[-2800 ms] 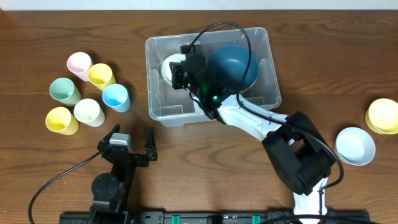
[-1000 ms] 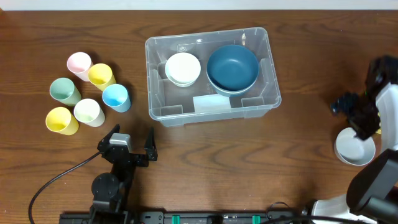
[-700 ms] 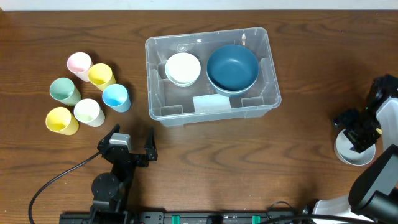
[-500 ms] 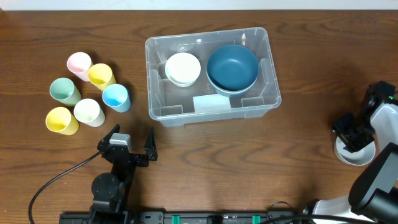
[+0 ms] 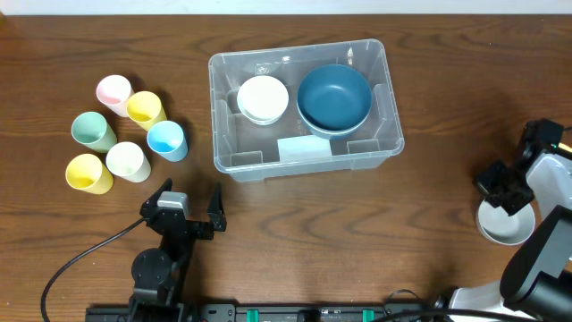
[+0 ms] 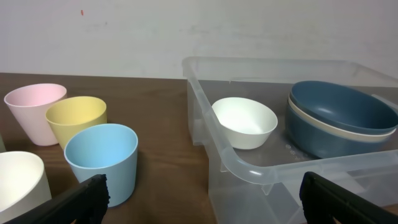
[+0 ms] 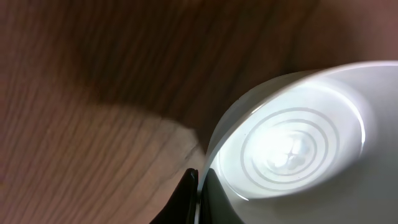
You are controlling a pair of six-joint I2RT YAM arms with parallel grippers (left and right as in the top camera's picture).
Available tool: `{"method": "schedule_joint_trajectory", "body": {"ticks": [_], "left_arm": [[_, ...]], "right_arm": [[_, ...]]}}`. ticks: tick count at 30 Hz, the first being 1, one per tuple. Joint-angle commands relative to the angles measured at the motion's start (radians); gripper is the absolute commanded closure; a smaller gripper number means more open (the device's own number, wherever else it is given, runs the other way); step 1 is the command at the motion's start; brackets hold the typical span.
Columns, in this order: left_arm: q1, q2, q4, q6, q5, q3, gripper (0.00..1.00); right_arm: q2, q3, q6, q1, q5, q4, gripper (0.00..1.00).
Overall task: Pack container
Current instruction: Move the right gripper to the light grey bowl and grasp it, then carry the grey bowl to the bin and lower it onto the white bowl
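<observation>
The robot's right gripper should set the white bowl down on the small white bowl inside the clear plastic container (image 5: 264, 97).
The clear plastic container (image 5: 225, 98) sits mid-table and holds a small white bowl (image 5: 263, 98) and a dark blue bowl (image 5: 334, 97) stacked on a pale one; it also shows in the left wrist view (image 6: 249, 171). My right gripper (image 5: 502, 190) is at the far right, shut on the rim of a white bowl (image 5: 508, 224); the right wrist view shows the rim pinched between the fingers (image 7: 198, 186) and the bowl's inside (image 7: 292, 146). My left gripper (image 5: 189, 207) is open and empty near the front edge, below the cups.
Several pastel cups stand at the left: pink (image 5: 113, 92), yellow (image 5: 144, 108), blue (image 5: 166, 139), green (image 5: 92, 131), white (image 5: 126, 161), yellow (image 5: 88, 173). The left wrist view shows the blue cup (image 6: 101, 158) close ahead.
My right arm left the container, swung to the far right and came down on the white bowl, closing on its rim. The bowl shifted slightly toward me. The left arm has not moved.
</observation>
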State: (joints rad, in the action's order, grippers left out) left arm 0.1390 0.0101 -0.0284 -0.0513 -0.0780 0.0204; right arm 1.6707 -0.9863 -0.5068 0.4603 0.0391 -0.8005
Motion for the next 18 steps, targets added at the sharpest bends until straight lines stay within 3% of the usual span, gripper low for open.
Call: {"method": "schedule_joint_trajectory", "body": {"ticks": [1, 10, 18], "left_arm": [[-0.004, -0.006, -0.035, 0.006, -0.011, -0.016, 0.02], [-0.004, -0.006, -0.035, 0.006, -0.011, -0.016, 0.02], [-0.004, -0.006, -0.035, 0.006, -0.011, -0.016, 0.02]], "right_arm": [[-0.005, 0.002, 0.055, -0.037, -0.051, 0.032, 0.99], [-0.010, -0.136, 0.098, -0.160, -0.055, -0.022, 0.99], [-0.055, -0.515, 0.213, -0.348, -0.060, -0.240, 0.99]]}}
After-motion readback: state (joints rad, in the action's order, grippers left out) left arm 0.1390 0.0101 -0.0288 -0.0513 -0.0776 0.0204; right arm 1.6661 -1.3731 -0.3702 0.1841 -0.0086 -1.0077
